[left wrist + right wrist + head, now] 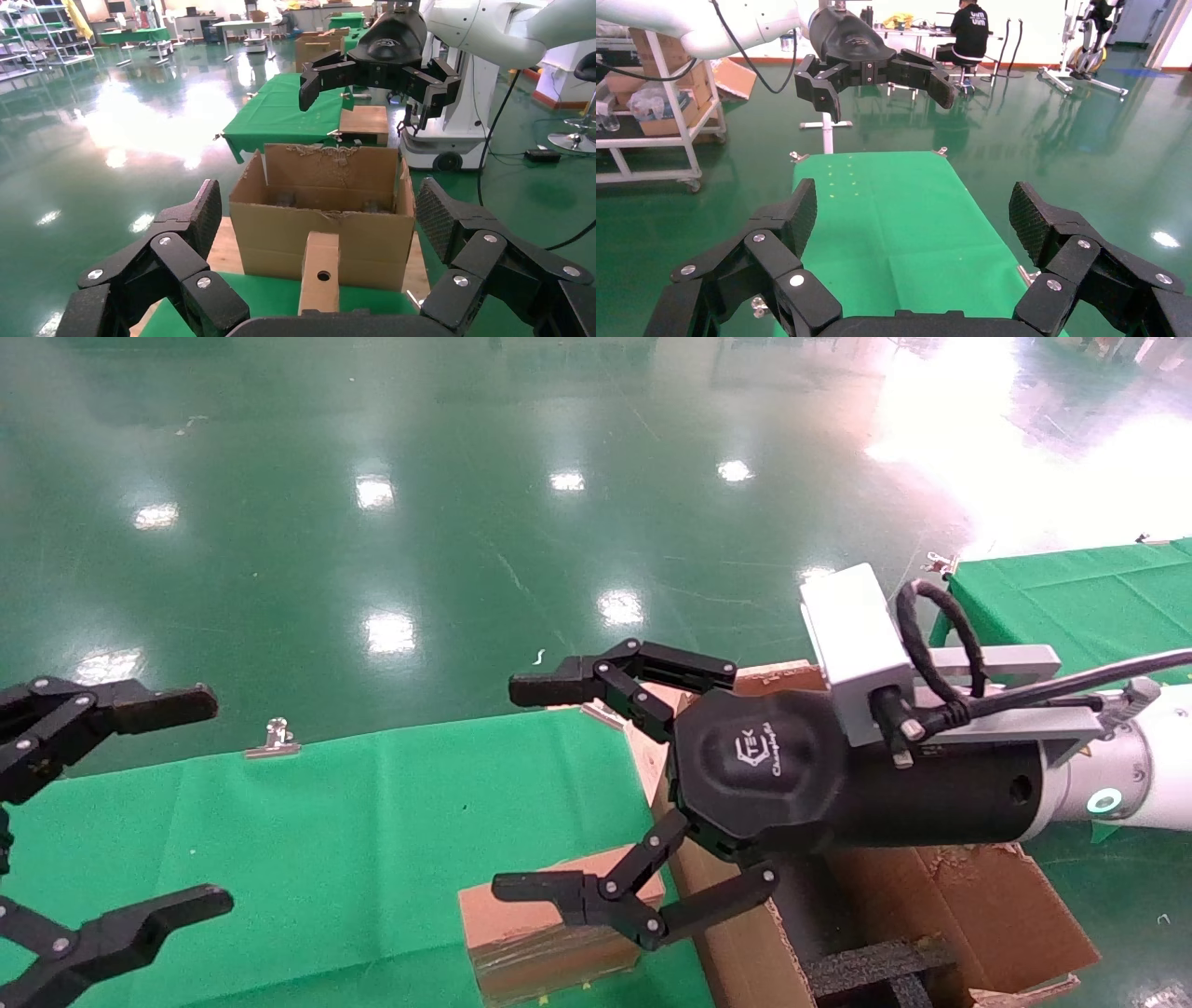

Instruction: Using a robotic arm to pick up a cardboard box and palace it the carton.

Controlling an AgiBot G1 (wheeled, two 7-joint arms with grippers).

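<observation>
Next, my right gripper grabs the cardboard box's end [610, 862] nearest the carton, with its fingers on both long sides next to the round hole.
The small brown cardboard box [549, 933] rests on the green table [372, 822], near its front edge and beside the carton [987, 905]. In the left wrist view the box [320, 281] shows a round hole and stands in front of the carton [281, 232]. Torn flaps and black foam inserts [875, 966] mark the carton. The white robotic arm's right gripper [531, 789] hovers open above the box, with nothing between its fingers. It also appears high in the left wrist view [379, 70]. My left gripper [207, 801] hangs open at the far left.
Metal clips [272, 740] hold the cloth at the table's far edge. A second green table [1071, 589] stands at the right. Shiny green floor surrounds everything. A wooden board [225, 246] lies under the carton. A seated person [968, 28] and a shelf cart [645, 105] are far off.
</observation>
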